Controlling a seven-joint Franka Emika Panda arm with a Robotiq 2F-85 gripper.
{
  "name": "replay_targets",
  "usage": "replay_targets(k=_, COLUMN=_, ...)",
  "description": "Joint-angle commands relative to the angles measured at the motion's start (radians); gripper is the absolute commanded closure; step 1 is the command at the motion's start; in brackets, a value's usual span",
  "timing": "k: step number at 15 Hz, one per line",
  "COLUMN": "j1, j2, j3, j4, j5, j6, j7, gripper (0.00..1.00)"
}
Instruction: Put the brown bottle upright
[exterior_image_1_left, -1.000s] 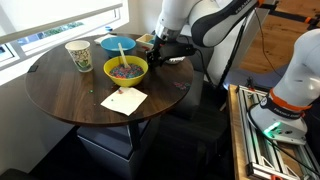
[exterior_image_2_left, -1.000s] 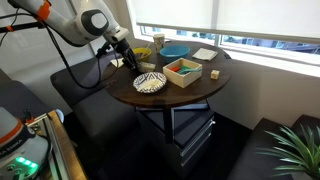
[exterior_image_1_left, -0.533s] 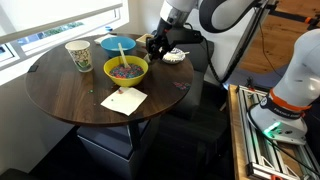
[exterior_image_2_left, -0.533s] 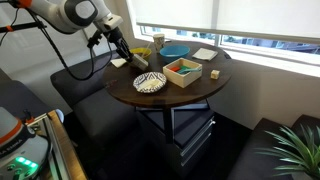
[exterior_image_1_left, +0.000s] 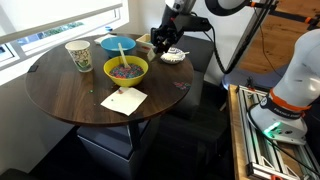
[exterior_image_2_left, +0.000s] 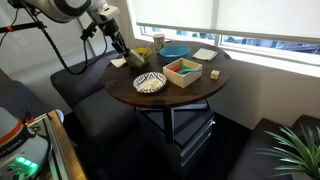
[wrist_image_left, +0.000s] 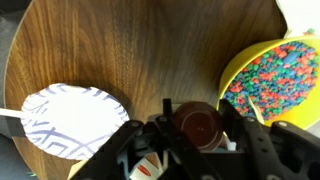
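Next, my gripper puts the brown bottle down upright on the wooden table (exterior_image_1_left: 164, 67) (wrist_image_left: 160, 98) between the yellow bowl and the whitish dish.
The brown bottle (wrist_image_left: 198, 124) sits between my gripper's fingers in the wrist view. I look down on its round dark end. My gripper (wrist_image_left: 198, 130) is shut on it and holds it above the round wooden table (exterior_image_1_left: 60, 95). Below it are a whitish patterned dish (wrist_image_left: 75, 120) on one side and the yellow bowl (wrist_image_left: 275, 75) of coloured bits on the other. In both exterior views the gripper (exterior_image_1_left: 160, 44) (exterior_image_2_left: 121, 48) hangs over the table edge nearest the arm. The bottle is a pale shape in the fingers there.
A pale patterned paper cup (exterior_image_1_left: 78, 55), a blue bowl (exterior_image_1_left: 117, 45), the yellow bowl (exterior_image_1_left: 126, 69) and a napkin (exterior_image_1_left: 123, 100) stand on the table. The whitish dish (exterior_image_1_left: 174, 56) lies by the gripper. A window runs behind the table.
My gripper has risen from near the table top and drawn slightly back toward the arm's side, with the brown bottle in it.
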Motion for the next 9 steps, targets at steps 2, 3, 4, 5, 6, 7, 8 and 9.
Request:
replay_targets(k=2, j1=0.023, j2=-0.064, j3=-0.033, j4=0.074, j5=0.291, j6=-0.266, j7=-0.293, gripper=0.76)
replay_targets(k=3, j1=-0.019, j2=-0.041, j3=0.016, j4=0.040, j5=0.200, j6=-0.180, j7=-0.196, gripper=0.51)
replay_targets(k=4, j1=-0.019, j2=-0.050, j3=0.010, j4=0.058, j5=0.245, j6=-0.224, j7=-0.245, gripper=0.51)
replay_targets(k=5, j1=-0.019, j2=-0.056, j3=0.006, j4=0.069, j5=0.263, j6=-0.242, j7=-0.266, gripper=0.51)
replay_targets(k=6, j1=-0.020, j2=-0.058, j3=0.004, j4=0.073, j5=0.270, j6=-0.246, j7=-0.275, gripper=0.51)
replay_targets(k=7, j1=-0.026, j2=-0.042, j3=0.008, j4=0.082, j5=0.262, j6=-0.243, j7=-0.251, gripper=0.76)
replay_targets(k=8, j1=-0.042, j2=-0.037, j3=0.003, j4=0.098, j5=0.265, j6=-0.253, j7=-0.223, gripper=0.76)
replay_targets(k=9, j1=-0.057, j2=-0.043, j3=-0.001, j4=0.099, j5=0.268, j6=-0.251, j7=-0.197, gripper=0.76)
